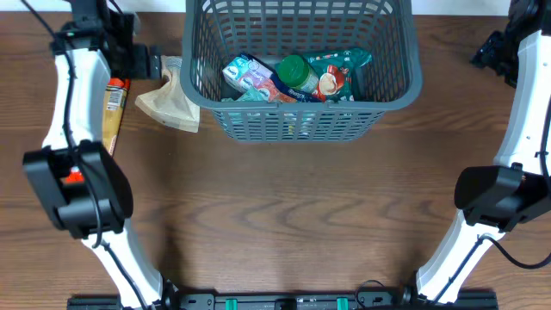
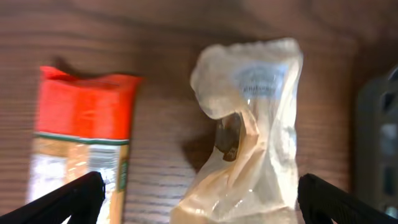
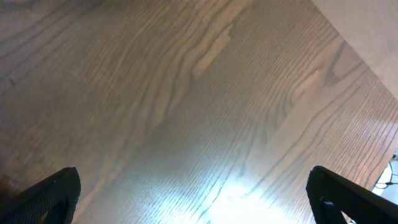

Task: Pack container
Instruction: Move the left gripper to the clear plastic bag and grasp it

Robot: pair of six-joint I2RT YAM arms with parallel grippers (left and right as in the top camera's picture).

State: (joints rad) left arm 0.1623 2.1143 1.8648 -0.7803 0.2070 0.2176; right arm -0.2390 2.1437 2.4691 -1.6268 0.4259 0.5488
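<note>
Next, I close my left gripper on the middle (image 1: 171,90) (image 2: 252,134) of the crumpled clear plastic bag, a little below its printed label, next to the dark grey container.
The dark grey lattice container (image 1: 392,93) stands at the back centre and holds several packets and a green-lidded jar (image 1: 295,73). A crumpled clear plastic bag (image 1: 172,102) lies just left of the container, also in the left wrist view (image 2: 249,137). An orange and red packet (image 1: 114,108) lies further left, also in the left wrist view (image 2: 81,140). My left gripper (image 2: 199,199) is open above the bag, its fingers straddling the bag's lower part. My right gripper (image 3: 196,199) is open and empty over bare wood at the far right.
The container's edge (image 2: 379,143) shows at the right of the left wrist view. The table's edge (image 3: 354,43) crosses the upper right of the right wrist view. The arm bases (image 1: 77,189) stand at the front edge of the table.
</note>
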